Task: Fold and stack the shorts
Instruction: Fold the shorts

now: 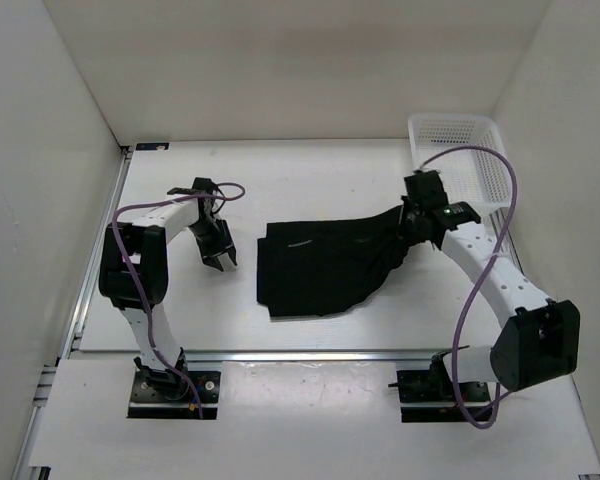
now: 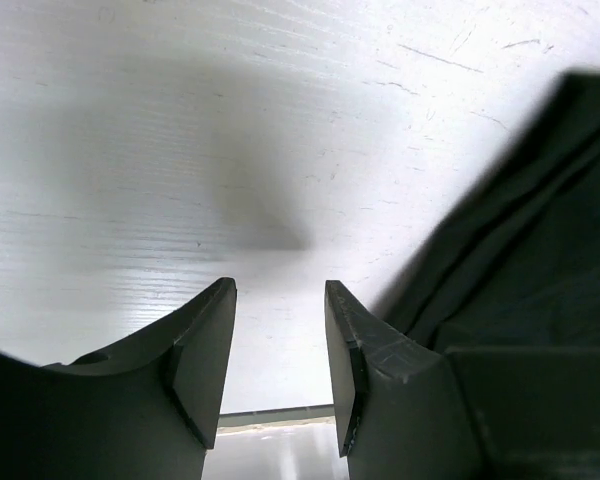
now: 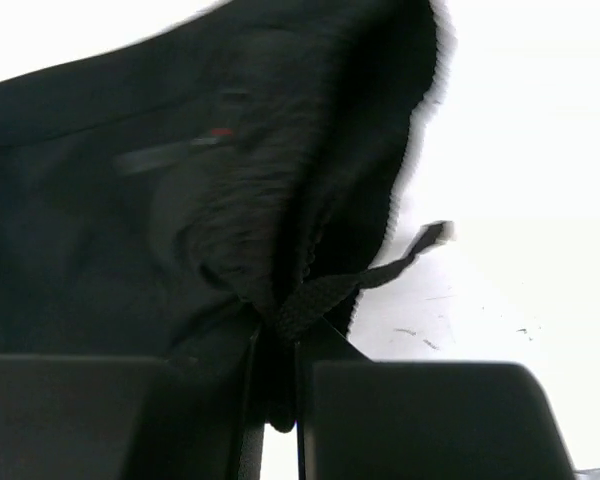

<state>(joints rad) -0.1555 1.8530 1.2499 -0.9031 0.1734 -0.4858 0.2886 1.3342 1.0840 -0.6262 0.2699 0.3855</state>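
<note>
My right gripper is going to lay the waist of the black shorts, now pinched in its jaws, down over the shorts' end (image 1: 277,266) nearest my left gripper.
The black shorts (image 1: 325,265) lie partly spread in the middle of the table, their right side pulled up toward the right arm. My right gripper (image 1: 412,222) is shut on the shorts; in the right wrist view the bunched fabric (image 3: 180,200) and the waist drawstring (image 3: 370,275) are pinched between its jaws (image 3: 276,345). My left gripper (image 1: 218,262) hangs open just left of the shorts with nothing between its fingers. In the left wrist view the gripper (image 2: 280,300) faces bare table, and the edge of the shorts (image 2: 520,240) lies to its right.
A white plastic basket (image 1: 460,160) stands at the back right corner, just behind the right gripper. White walls close in the table on three sides. A metal rail (image 1: 280,355) runs along the table's near edge.
</note>
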